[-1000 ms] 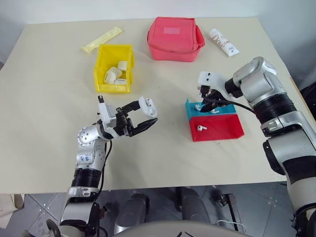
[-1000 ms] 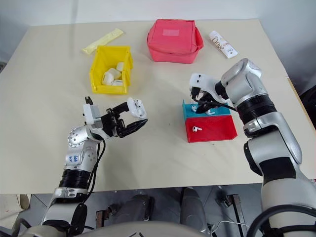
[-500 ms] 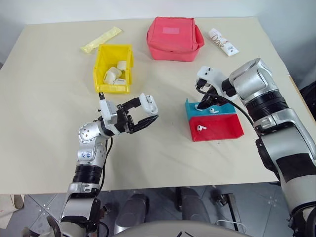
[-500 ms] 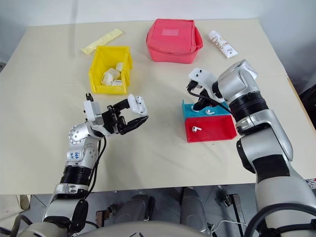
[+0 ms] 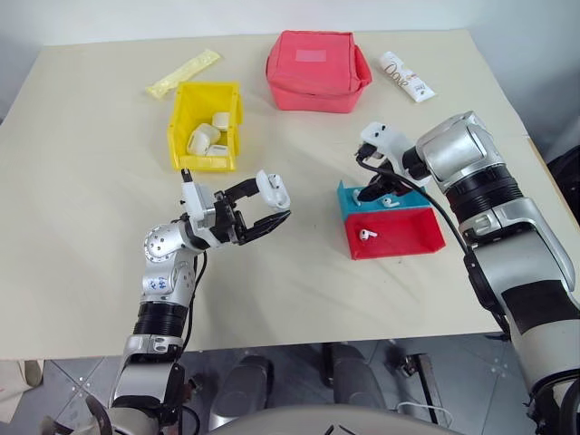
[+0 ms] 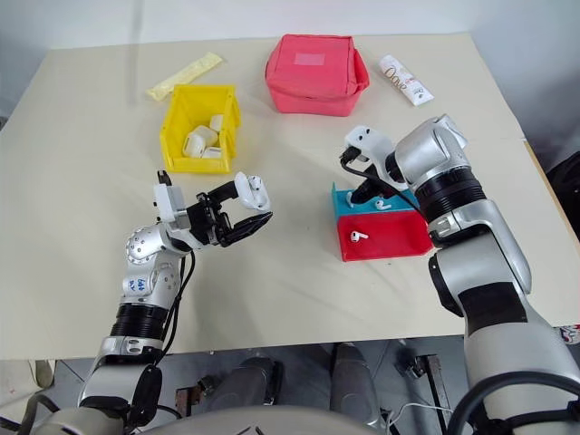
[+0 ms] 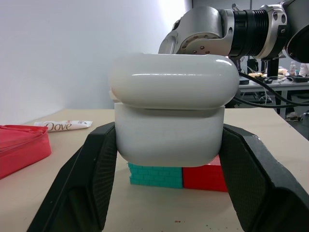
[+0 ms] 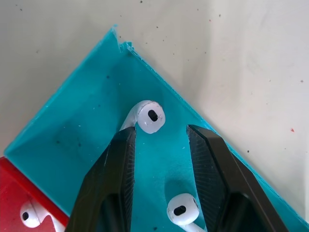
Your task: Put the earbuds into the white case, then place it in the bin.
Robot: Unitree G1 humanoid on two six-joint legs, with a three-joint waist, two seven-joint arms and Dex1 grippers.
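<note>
One earbud's stem runs under the right gripper's finger, so next the right gripper moves along the teal tray and picks up the other earbud (image 8: 183,209) by its head.
My left gripper (image 5: 274,203) is shut on the white case (image 7: 169,121), held above the table with its lid slightly raised. My right gripper (image 8: 161,131) points down into the teal tray (image 8: 77,130) with its fingers apart. One earbud (image 8: 148,116) lies by the tip of one finger. A second earbud (image 8: 182,210) lies lower between the fingers, near the other finger. A third earbud (image 5: 365,235) rests in the red tray (image 5: 410,237) beside the teal one. The yellow bin (image 5: 180,127) stands at the back left, behind my left gripper and far from the right one.
Several white case-like items lie in the bin. A pink pouch (image 5: 317,68) sits at the back centre, a white printed tube (image 5: 408,77) at the back right, and a pale yellow packet (image 5: 186,72) at the back left.
My right gripper has rolled and tipped steeper over the teal tray, staying in place. The left gripper and the case have not moved.
</note>
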